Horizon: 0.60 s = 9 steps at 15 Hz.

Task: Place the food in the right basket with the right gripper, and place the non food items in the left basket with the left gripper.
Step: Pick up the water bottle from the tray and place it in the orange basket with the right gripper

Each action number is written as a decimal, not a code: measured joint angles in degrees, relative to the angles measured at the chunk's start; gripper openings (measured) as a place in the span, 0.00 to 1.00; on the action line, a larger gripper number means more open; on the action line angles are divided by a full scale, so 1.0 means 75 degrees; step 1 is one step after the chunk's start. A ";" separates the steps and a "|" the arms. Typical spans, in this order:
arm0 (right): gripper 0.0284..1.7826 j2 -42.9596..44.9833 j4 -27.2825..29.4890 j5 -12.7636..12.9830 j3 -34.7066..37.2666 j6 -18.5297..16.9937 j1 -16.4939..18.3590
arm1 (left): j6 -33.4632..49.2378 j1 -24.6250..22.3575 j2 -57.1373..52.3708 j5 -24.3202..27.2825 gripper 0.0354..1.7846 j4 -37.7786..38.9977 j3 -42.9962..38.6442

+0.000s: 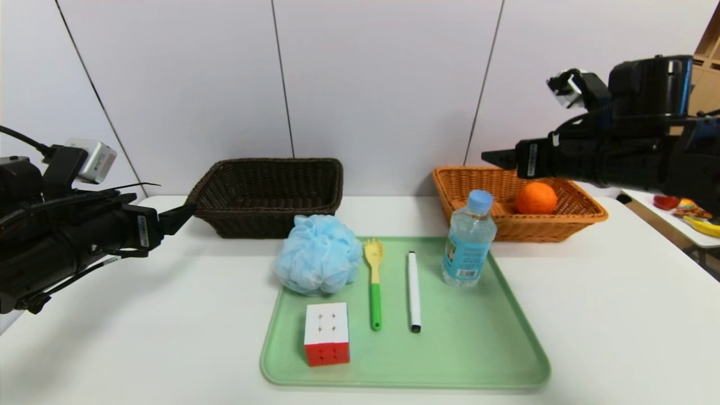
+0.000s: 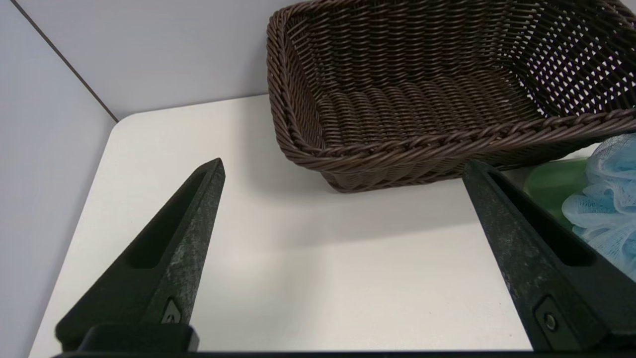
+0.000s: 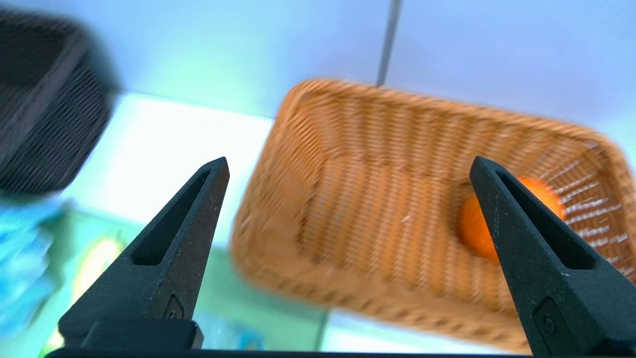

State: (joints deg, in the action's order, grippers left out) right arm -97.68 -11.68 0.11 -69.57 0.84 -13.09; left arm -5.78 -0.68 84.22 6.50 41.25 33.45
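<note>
The water bottle is on the green tray. Next, I move my right gripper to it and close around the top of the bottle's label (image 1: 469, 242).
An orange (image 1: 536, 197) lies in the light orange wicker basket (image 1: 585, 216) at the back right; it also shows in the right wrist view (image 3: 472, 226). The dark brown basket (image 1: 264, 194) at the back left is empty. On the green tray (image 1: 484, 337) lie a blue bath pouf (image 1: 318, 254), a yellow-green spork (image 1: 373, 281), a white marker (image 1: 414, 291), a water bottle (image 1: 468, 239) and a puzzle cube (image 1: 327, 333). My right gripper (image 1: 495, 158) is open and empty, held high above the orange basket. My left gripper (image 1: 183, 215) is open and empty, just left of the brown basket.
A side table (image 1: 664, 222) at the far right holds a banana and other items. White table surface lies in front of and beside the tray. The wall stands close behind both baskets.
</note>
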 joint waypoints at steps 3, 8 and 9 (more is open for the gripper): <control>0.94 0.0977 -0.1923 -0.0055 0.2610 0.0107 -0.0322 | 0.0007 0.0003 0.0000 -0.0011 0.94 0.0044 -0.0143; 0.95 0.2147 -0.5062 -0.0301 0.5624 -0.0018 -0.0532 | -0.0026 0.0000 -0.0013 -0.0015 0.94 0.0280 -0.0359; 0.95 0.2230 -0.5411 -0.0312 0.5956 -0.0094 -0.0580 | -0.0031 0.0000 -0.0015 -0.0036 0.94 0.0328 -0.0382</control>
State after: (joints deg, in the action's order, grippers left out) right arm -80.96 -52.26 -2.23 -24.91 0.13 -17.44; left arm -6.01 -0.68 84.12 6.23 43.72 30.59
